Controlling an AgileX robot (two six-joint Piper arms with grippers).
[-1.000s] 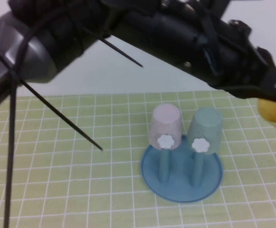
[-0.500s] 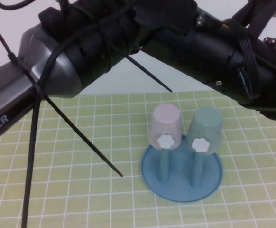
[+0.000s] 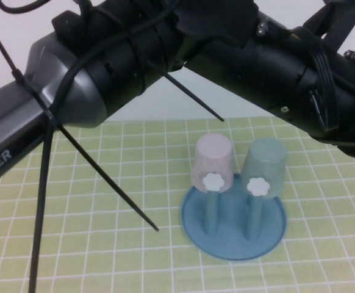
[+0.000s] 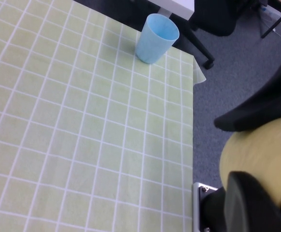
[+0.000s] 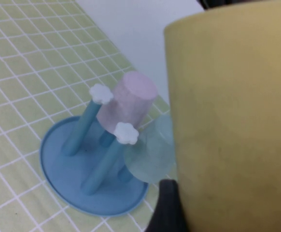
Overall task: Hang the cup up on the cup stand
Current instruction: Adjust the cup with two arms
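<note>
My left fingers straddle the yellow cup's outer side; I need to open them and take the cup's rim, one finger inside.
The yellow cup (image 4: 261,150) is out of the high view. It fills the right part of the right wrist view (image 5: 232,125). My left gripper (image 4: 263,169) is past the table's right edge and shut on it, one black finger (image 4: 249,203) across its side. My right gripper (image 5: 217,212) is also shut on the cup, above and beside the stand, with one finger (image 5: 167,208) against its wall. The blue cup stand (image 3: 269,235) holds an upside-down pink cup (image 3: 213,160) and a teal cup (image 3: 264,165). Two front pegs with white knobs (image 3: 212,180) are bare. The stand shows in the right wrist view too (image 5: 58,154).
My left arm (image 3: 165,55) crosses the high view from left to right above the stand, with cable ties sticking out. A light blue cup (image 4: 156,37) stands upright near the table's corner. The green checked mat (image 3: 104,183) covers the table, and grey floor (image 4: 213,82) lies beyond its edge.
My left arm has swung further right and nearer the camera. The yellow cup at the high view's right edge a second ago has left that view. The stand has not moved.
</note>
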